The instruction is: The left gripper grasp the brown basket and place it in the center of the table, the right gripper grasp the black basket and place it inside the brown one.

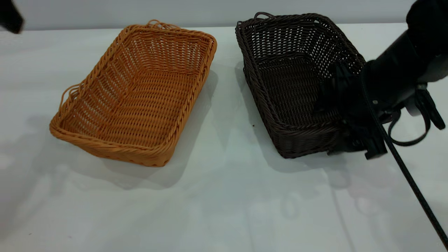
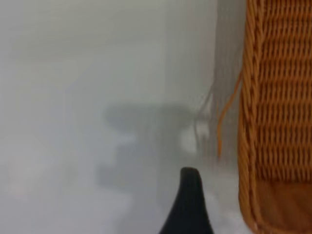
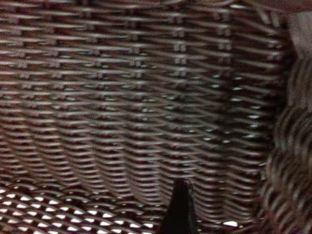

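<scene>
The robot's left gripper needs to next close on the brown basket's rim (image 1: 85, 79) (image 2: 249, 102) next to its loop handle, on the side of the brown basket away from the black basket.
The brown basket (image 1: 140, 94) lies on the table (image 1: 224, 210), left of the middle. It also shows in the left wrist view (image 2: 278, 112), beside one finger (image 2: 189, 204) of my open, empty left gripper. Only a bit of the left arm (image 1: 10, 15) shows, at the far left corner. The black basket (image 1: 294, 80) rests on the table at the right. My right gripper (image 1: 350, 129) is open and straddles its near right wall by the corner. One finger (image 3: 181, 209) is inside against the woven wall (image 3: 146, 97).
A black cable (image 1: 413, 182) runs from the right arm down to the near right edge. White table lies between the two baskets and along the whole front.
</scene>
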### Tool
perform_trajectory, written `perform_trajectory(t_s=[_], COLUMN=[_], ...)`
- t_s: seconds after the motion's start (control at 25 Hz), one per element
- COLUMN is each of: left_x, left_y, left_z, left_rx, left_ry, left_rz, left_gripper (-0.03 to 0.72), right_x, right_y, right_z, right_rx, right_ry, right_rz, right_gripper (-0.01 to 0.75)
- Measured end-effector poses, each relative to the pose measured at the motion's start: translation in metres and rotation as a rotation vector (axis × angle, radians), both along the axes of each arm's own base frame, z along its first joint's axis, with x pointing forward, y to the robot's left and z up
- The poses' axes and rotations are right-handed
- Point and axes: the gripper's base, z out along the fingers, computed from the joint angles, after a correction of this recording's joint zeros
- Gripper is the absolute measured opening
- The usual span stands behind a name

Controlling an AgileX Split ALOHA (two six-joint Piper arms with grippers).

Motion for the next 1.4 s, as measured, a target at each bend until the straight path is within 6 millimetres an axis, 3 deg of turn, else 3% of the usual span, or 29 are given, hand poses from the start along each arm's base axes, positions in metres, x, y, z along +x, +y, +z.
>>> perform_trajectory(t_s=[0.36,0.52,0.68,0.88,1.0,1.12,1.28,1.4], left_x=[0.073,0.086,0.086,0.085,0.085,0.084,0.086,0.088], left_y=[-0.024,-0.028,-0.034,-0.035,-0.035,-0.035,-0.033,-0.032], left_z=[-0.079,-0.116,-0.144,-0.15,-0.15,-0.151,-0.149,-0.149], left_rx=[-0.027,-0.023,-0.015,-0.013,-0.014,-0.005,0.054,0.098], left_ry=[0.094,0.145,0.199,0.218,0.217,0.219,0.199,0.173], left_rz=[-0.008,-0.011,-0.022,-0.024,-0.024,-0.038,-0.115,-0.188], left_gripper=[0.563,0.563,0.524,0.347,0.192,0.1,0.093,0.093], right_x=[0.002,0.002,0.002,0.002,0.001,0.002,0.009,0.02], right_y=[0.001,0.001,0.001,0.001,0.002,0.001,-0.01,-0.03], right_z=[0.001,0.001,0.001,0.001,0.001,0.002,0.007,0.021], right_rx=[0.008,0.006,0.006,0.008,0.017,0.036,0.101,0.121], right_ry=[-0.006,-0.007,-0.007,-0.007,-0.006,-0.004,-0.024,-0.106], right_rz=[0.007,0.01,0.01,0.011,0.014,0.013,0.018,0.078], right_gripper=[0.592,0.591,0.559,0.393,0.227,0.1,0.09,0.09])
